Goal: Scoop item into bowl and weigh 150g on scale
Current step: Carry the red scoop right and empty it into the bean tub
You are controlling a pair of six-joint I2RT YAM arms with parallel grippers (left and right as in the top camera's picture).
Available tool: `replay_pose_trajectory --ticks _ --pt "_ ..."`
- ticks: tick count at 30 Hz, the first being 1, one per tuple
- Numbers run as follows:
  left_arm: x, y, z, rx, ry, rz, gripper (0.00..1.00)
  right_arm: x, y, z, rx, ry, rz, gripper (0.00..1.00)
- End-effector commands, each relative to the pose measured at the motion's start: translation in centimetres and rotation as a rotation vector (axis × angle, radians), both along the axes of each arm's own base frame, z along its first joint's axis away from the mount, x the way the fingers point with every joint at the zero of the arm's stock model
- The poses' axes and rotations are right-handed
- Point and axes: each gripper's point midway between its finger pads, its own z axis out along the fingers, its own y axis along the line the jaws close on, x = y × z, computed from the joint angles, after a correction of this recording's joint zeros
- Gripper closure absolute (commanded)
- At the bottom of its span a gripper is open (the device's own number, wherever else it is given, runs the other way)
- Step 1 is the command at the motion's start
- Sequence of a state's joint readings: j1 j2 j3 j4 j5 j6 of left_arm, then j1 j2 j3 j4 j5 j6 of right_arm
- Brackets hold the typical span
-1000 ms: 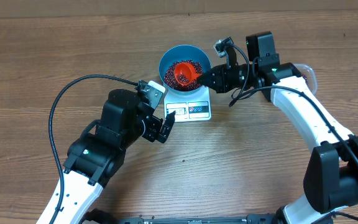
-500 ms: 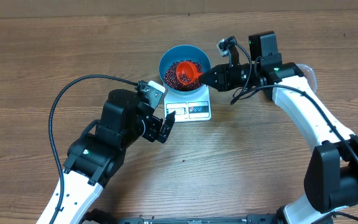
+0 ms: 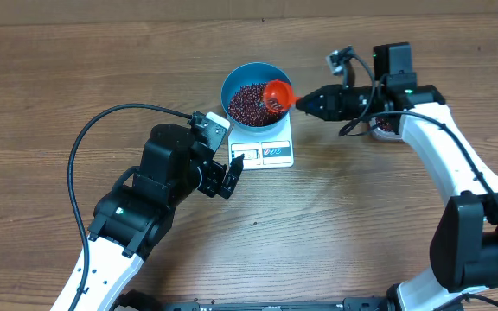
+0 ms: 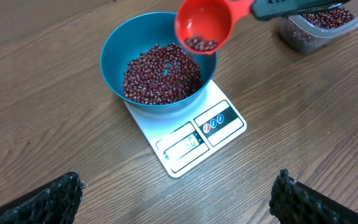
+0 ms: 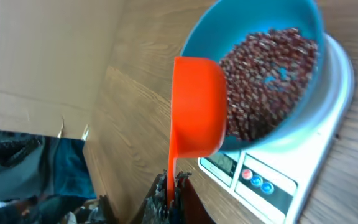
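My right gripper has the orange-red scoop, now held over the blue bowl's rim. It will let go of the scoop on the beans in the front part of the clear plastic tub (image 3: 393, 127).
The blue bowl (image 3: 256, 93) (image 4: 157, 65) (image 5: 272, 68) stands on the white scale (image 3: 266, 149) (image 4: 191, 137) (image 5: 291, 180) and holds a pile of dark red beans (image 3: 249, 102) (image 4: 162, 73) (image 5: 263, 74). My right gripper (image 3: 311, 103) (image 5: 169, 186) is shut on the handle of an orange-red scoop (image 3: 277, 94) (image 4: 204, 28) (image 5: 196, 106), held over the bowl's right rim with a few beans left in it. My left gripper (image 3: 230, 175) (image 4: 179, 196) stands open just in front of the scale, with nothing between its fingers.
A clear plastic tub (image 4: 319, 25) of more beans stands to the right of the scale, partly hidden under the right arm in the overhead view. A black cable (image 3: 102, 121) loops over the table on the left.
The right gripper has drawn back to the right, carrying the scoop from the middle of the bowl to its right rim. The left arm has not moved.
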State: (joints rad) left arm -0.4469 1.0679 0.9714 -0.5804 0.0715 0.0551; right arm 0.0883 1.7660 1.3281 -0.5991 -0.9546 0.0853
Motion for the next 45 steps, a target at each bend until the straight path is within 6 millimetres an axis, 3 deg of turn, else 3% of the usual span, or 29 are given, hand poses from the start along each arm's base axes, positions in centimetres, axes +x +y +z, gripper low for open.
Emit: replay_pose_trajectory --ticks 1,12,15,25,35,45 --pt "0.3 -0.2 0.7 -0.017 -0.008 0.003 0.01 0.2 -1.6 3.0 0.026 -0.053 -0.029 0.96" --pt "0.3 -0.2 0.7 -0.017 -0.008 0.003 0.0 1.2 -9.0 5.4 -0.033 -0.106 -0.23 0.96" --pt "0.3 -0.2 0.7 -0.017 -0.008 0.003 0.01 1.5 -12.5 4.5 -0.11 -0.084 -0.332 0.96" --pt "0.3 -0.2 0.7 -0.017 -0.008 0.003 0.01 0.5 -20.6 1.4 -0.314 -0.023 -0.502 0.96" --pt "0.3 -0.2 0.7 -0.017 -0.008 0.002 0.01 -0.1 -25.8 -1.2 -0.653 -0.004 -0.592 0.96" --pt "0.2 -0.2 0.7 -0.017 -0.008 0.003 0.0 -0.9 -25.8 -2.0 -0.814 -0.025 -0.502 0.96"
